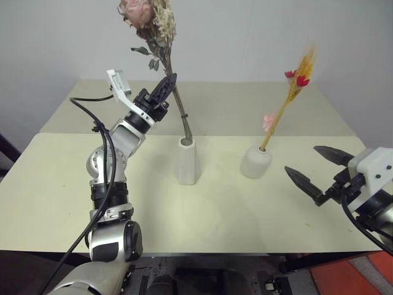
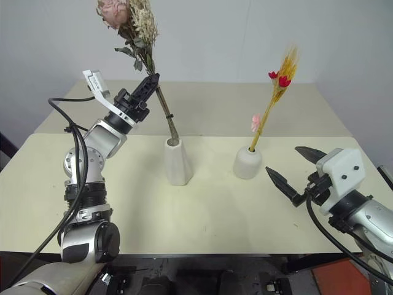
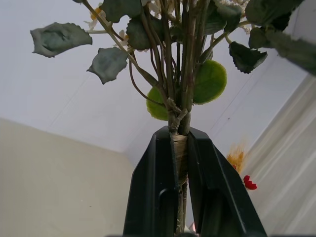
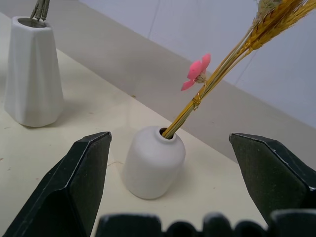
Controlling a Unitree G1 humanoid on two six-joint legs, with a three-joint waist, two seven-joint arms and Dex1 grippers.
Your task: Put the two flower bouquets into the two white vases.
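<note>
My left gripper is going to release the bushy bouquet with its stems only a little way into the opening of the taller white vase (image 1: 186, 143), and the bouquet will drop deeper from there.
The bushy bouquet (image 1: 149, 21) of pink roses, cream sprigs and green leaves stands tilted, its stem ends inside the mouth of the taller white vase (image 1: 187, 163). My left gripper (image 1: 166, 86) is shut on its stems (image 3: 178, 148) above that vase. The thin yellow-orange spray (image 1: 295, 86) with red and pink blossoms leans out of the squat rounded vase (image 1: 255, 162). My right gripper (image 1: 319, 169) stands open to the right of the squat vase, nothing between its fingers; the right wrist view frames that vase (image 4: 153, 162) between them.
Both vases stand mid-table on the cream tabletop (image 1: 61, 203), which joins a second table (image 1: 245, 104) behind. A pale wall rises at the back. A black cable (image 1: 92, 104) loops off my left arm.
</note>
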